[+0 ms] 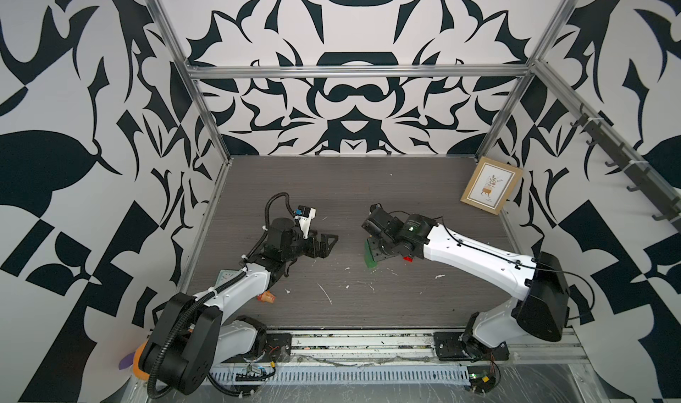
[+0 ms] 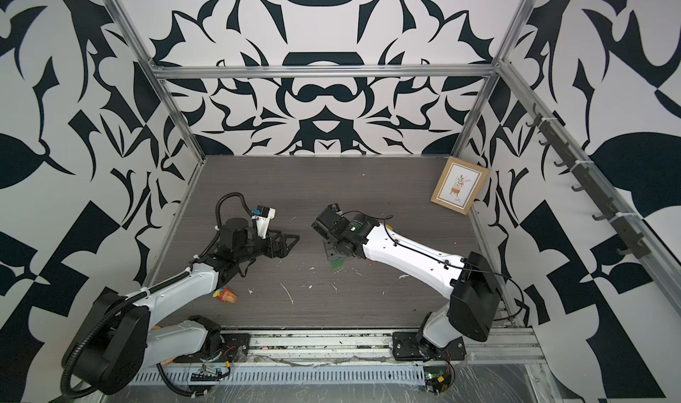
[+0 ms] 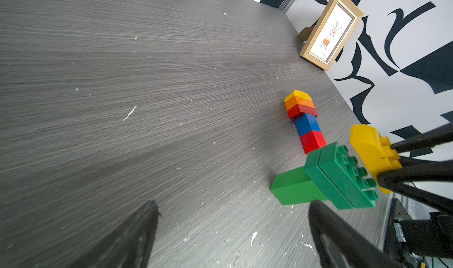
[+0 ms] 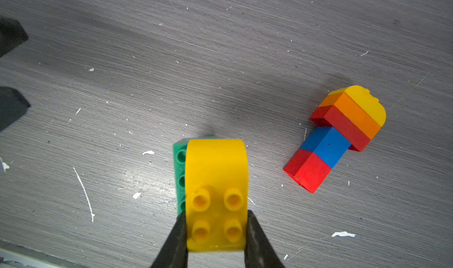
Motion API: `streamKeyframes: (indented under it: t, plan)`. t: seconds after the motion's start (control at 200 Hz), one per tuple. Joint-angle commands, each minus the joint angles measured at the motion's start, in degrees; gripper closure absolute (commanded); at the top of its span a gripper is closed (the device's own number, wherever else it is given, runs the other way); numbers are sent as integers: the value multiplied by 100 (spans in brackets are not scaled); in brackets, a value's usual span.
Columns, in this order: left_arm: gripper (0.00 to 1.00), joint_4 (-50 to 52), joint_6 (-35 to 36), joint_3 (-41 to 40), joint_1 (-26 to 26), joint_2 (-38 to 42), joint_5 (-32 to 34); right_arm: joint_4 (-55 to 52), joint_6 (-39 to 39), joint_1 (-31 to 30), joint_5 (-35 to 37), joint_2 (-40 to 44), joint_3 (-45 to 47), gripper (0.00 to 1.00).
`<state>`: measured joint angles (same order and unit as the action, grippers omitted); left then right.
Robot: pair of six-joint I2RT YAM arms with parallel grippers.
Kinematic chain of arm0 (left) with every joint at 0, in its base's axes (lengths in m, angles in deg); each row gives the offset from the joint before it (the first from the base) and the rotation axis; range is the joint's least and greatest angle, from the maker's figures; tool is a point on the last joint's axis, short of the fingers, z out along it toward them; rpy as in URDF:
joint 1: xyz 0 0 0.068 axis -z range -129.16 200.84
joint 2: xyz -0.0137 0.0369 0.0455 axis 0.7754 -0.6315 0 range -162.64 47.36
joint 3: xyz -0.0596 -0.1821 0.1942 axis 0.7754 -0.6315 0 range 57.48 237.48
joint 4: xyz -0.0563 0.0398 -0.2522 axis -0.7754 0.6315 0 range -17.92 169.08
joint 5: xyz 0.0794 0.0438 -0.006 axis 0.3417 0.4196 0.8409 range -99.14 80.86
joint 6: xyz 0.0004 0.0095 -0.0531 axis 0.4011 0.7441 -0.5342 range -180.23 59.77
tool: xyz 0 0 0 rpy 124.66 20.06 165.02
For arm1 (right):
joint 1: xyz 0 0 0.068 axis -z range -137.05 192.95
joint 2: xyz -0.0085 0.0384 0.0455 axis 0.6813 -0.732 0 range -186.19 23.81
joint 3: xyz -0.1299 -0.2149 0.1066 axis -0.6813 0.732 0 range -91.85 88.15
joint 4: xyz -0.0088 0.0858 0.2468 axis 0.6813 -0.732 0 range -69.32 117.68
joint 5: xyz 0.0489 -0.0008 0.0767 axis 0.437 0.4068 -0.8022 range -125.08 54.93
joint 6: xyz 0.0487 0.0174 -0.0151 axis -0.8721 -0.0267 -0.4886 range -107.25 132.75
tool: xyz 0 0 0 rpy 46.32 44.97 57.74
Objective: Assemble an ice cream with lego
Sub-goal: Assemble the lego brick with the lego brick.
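Next, my right gripper lets go of the yellow dome-shaped lego brick on the studded side of the green lego piece [image 1: 371,254] [image 4: 203,196].
My right gripper [image 4: 216,214] is shut on a yellow dome-shaped lego brick [image 4: 217,171], one finger on each side, its studs facing the wrist camera. The yellow brick [image 3: 370,151] hovers just off the studded face of a green lego piece [image 3: 331,178] that stands upright on the table [image 1: 368,198], studs up. Beside it lies a stack of yellow, orange, red and blue lego [image 4: 335,136]. My left gripper [image 3: 232,205] is open and holds nothing, a little short of the green piece [image 1: 369,256].
A framed picture [image 1: 491,184] leans against the right wall at the back. A crumpled orange-red wrapper [image 1: 268,297] lies by the left arm near the front. White flecks are scattered over the grey table. Patterned walls close three sides.
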<state>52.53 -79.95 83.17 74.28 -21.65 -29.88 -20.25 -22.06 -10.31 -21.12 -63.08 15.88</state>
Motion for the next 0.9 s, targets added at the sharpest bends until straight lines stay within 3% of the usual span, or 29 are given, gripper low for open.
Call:
streamKeyframes:
  t: [0.0,0.575,0.695,0.895]
  plan:
    - [1,-152,-71,-97,7,3,-115,47,-114,-63,81,-47,-182,79]
    - [1,-146,-75,-91,8,-38,-124,86,-167,-148,-15,-157,-165,75]
    - [1,-137,-77,-84,9,-51,-128,46,-167,-158,-27,-166,-163,70]
    - [1,-128,-66,-81,11,-43,-137,21,-155,-152,-8,-161,-208,52]
